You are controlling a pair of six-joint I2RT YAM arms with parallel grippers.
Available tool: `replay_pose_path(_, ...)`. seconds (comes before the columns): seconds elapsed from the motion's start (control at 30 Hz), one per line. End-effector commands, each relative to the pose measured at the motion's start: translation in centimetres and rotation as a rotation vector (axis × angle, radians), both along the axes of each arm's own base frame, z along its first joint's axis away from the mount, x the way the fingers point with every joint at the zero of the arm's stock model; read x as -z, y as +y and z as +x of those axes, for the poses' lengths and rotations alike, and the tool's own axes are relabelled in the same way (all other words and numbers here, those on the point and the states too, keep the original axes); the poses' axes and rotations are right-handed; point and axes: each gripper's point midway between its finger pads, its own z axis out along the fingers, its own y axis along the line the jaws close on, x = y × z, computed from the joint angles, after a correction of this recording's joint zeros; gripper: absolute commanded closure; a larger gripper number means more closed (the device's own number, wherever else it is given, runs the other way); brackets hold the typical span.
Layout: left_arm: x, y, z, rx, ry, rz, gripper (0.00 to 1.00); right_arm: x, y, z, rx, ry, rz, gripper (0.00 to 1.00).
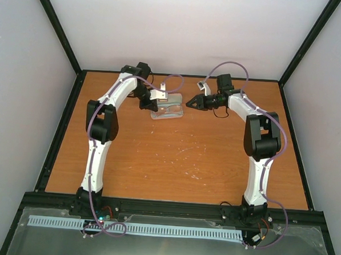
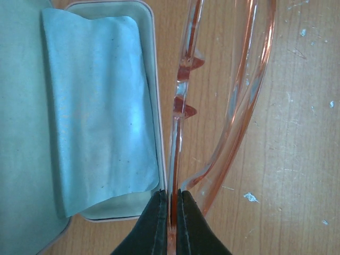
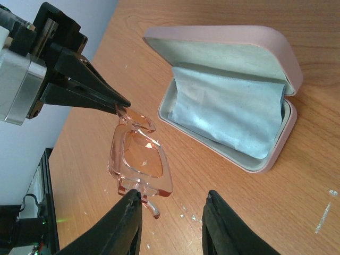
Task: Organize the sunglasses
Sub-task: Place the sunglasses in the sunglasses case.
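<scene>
I need to release the sunglasses from my left gripper on the light blue cloth in the open case's tray [image 1: 168, 109] [image 2: 109, 114].
The sunglasses [image 3: 141, 156], a translucent amber-orange pair, are held tilted just above the wood beside the open pink-grey case [image 3: 265, 48]. My left gripper [image 2: 172, 199] is shut on one end of the sunglasses' frame [image 2: 183, 106]; it also shows in the right wrist view [image 3: 119, 103]. My right gripper [image 3: 172, 204] is open, its left fingertip [image 3: 133, 196] right at the glasses' near end; I cannot tell if it touches. A light blue cloth [image 3: 228, 109] lies in the case's tray. In the top view the left [image 1: 154, 106] gripper is at the case [image 1: 167, 111], and the right one is apart, just right of it.
The case lid [image 3: 223, 40] stands open at the far side. The cloth [image 2: 101, 117] covers most of the case's inside [image 2: 154, 79]. White specks dot the wooden table [image 1: 186, 157]. Black frame rails and white walls enclose the table.
</scene>
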Motion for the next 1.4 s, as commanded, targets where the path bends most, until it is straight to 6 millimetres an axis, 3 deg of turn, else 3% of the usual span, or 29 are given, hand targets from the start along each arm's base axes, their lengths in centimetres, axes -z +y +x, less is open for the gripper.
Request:
replay_pose_path(0.0,-0.3,-0.3,1.3,-0.054,-0.012,-0.016,0.99,1.5,0.1,0.0,0.009,0.034,-0.013,0.69)
replay_pose_path(0.2,0.8,-0.2,2.3,-0.107,-0.016,0.001,0.99,2.1,-0.6,-0.2,0.028,0.05,-0.036,0.69)
replay_pose_path(0.37,1.1,-0.2,3.6,-0.134,-0.052,0.01,0.99,2.1,-2.5,0.3,0.093,0.041,-0.058,0.69)
replay_pose_path(0.6,1.3,-0.5,3.8,-0.13,-0.065,0.02,0.99,2.4,-4.1,0.5,0.126,0.052,-0.058,0.69)
replay_pose_path(1.37,4.0,-0.4,3.2,-0.098,-0.084,0.114,0.99,3.4,-5.3,0.0,0.14,0.074,-0.053,0.69)
